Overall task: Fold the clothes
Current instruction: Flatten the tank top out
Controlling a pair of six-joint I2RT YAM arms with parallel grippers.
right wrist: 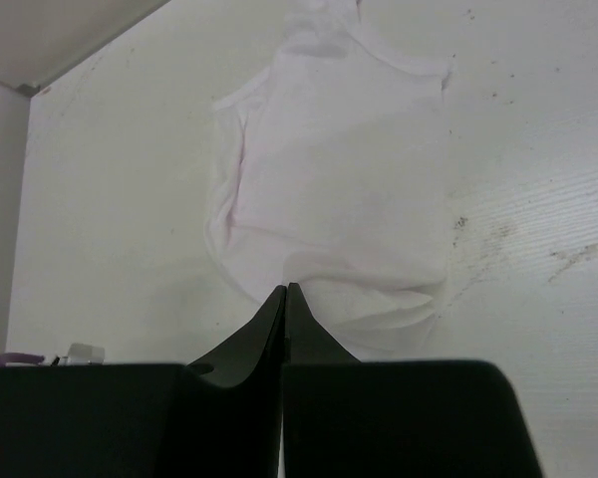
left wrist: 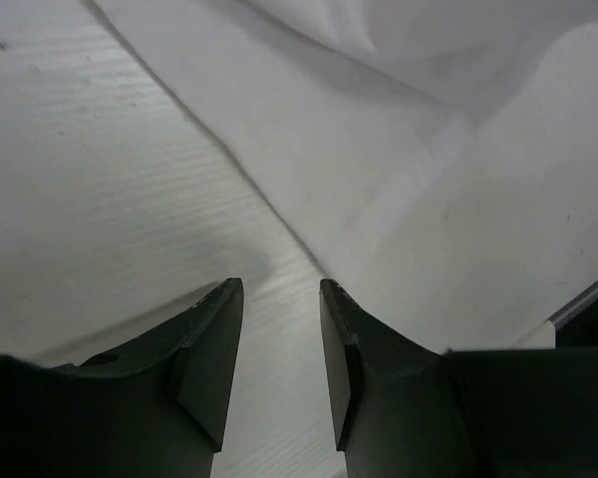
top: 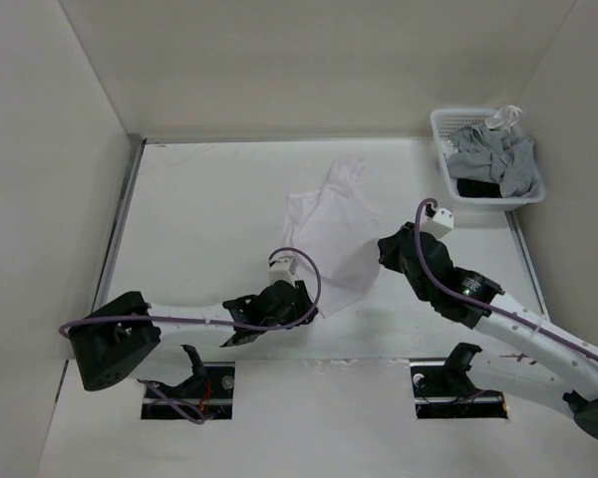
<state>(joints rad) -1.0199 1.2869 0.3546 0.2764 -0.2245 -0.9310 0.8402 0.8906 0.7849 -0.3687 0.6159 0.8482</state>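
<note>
The edge of the clothes runs outside my left gripper's open fingers, so I need to back off and pinch the clothes' near corner (left wrist: 331,261) before I lift with both grippers.
The clothes (top: 334,234), one thin white garment, lie crumpled in the middle of the table. My left gripper (top: 307,301) sits low at the garment's near-left edge. In the left wrist view it (left wrist: 279,289) is open, with bare table between its jaws and the edge of the clothes (left wrist: 429,149) reaching its right fingertip (left wrist: 329,294). My right gripper (top: 383,249) is at the garment's right side. The right wrist view shows this gripper (right wrist: 284,289) shut, its tips pinching the edge of the clothes (right wrist: 339,179).
A white slotted basket (top: 444,149) holding grey garments (top: 498,159) stands at the back right corner. White walls close the table (top: 199,219) on the left, back and right. A metal rail (top: 120,229) runs along the left edge.
</note>
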